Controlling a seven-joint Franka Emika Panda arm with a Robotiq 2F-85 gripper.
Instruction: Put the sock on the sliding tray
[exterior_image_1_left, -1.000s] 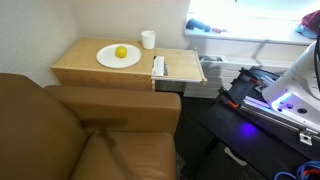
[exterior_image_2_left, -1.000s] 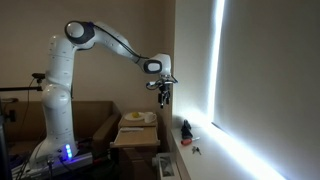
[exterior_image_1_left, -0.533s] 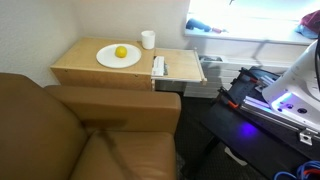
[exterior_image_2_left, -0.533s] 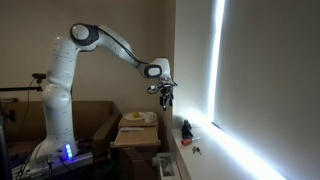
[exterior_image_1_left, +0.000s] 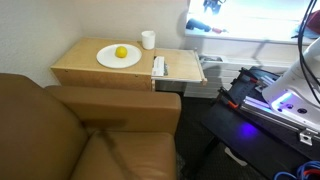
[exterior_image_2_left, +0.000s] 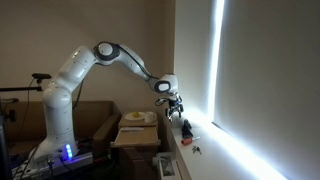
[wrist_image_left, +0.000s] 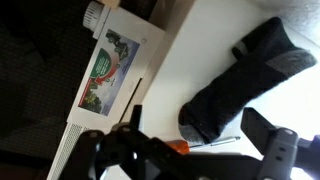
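Observation:
The dark grey sock is beside the screwdriver's orange handle on the windowsill. My gripper needs to close on the toe end (exterior_image_1_left: 204, 25) (wrist_image_left: 200, 118) of that sock.
The dark grey sock (wrist_image_left: 245, 80) lies limp on the white windowsill, directly under my gripper (wrist_image_left: 195, 118) in the wrist view. The jaws are open and empty, one finger on each side of the sock's toe end. In both exterior views the gripper (exterior_image_2_left: 172, 103) (exterior_image_1_left: 212, 5) hovers just above the sill, where the sock (exterior_image_2_left: 185, 128) (exterior_image_1_left: 204, 29) shows as a dark lump. The sliding tray (exterior_image_1_left: 185, 66) is the thin light-wood board at the end of the side table, with a small white oblong object (exterior_image_1_left: 158, 66) lying on it.
A small screwdriver with an orange handle (wrist_image_left: 172, 147) lies beside the sock's toe. A white radiator with a printed picture (wrist_image_left: 110, 65) on it stands below the sill's edge. On the tabletop stand a white plate with a lemon (exterior_image_1_left: 119, 55) and a white mug (exterior_image_1_left: 148, 39). A brown sofa (exterior_image_1_left: 60, 135) is in front.
The arm has stretched out and come down from higher up to just over the windowsill. The gripper now shows at the top of the exterior view of the table.

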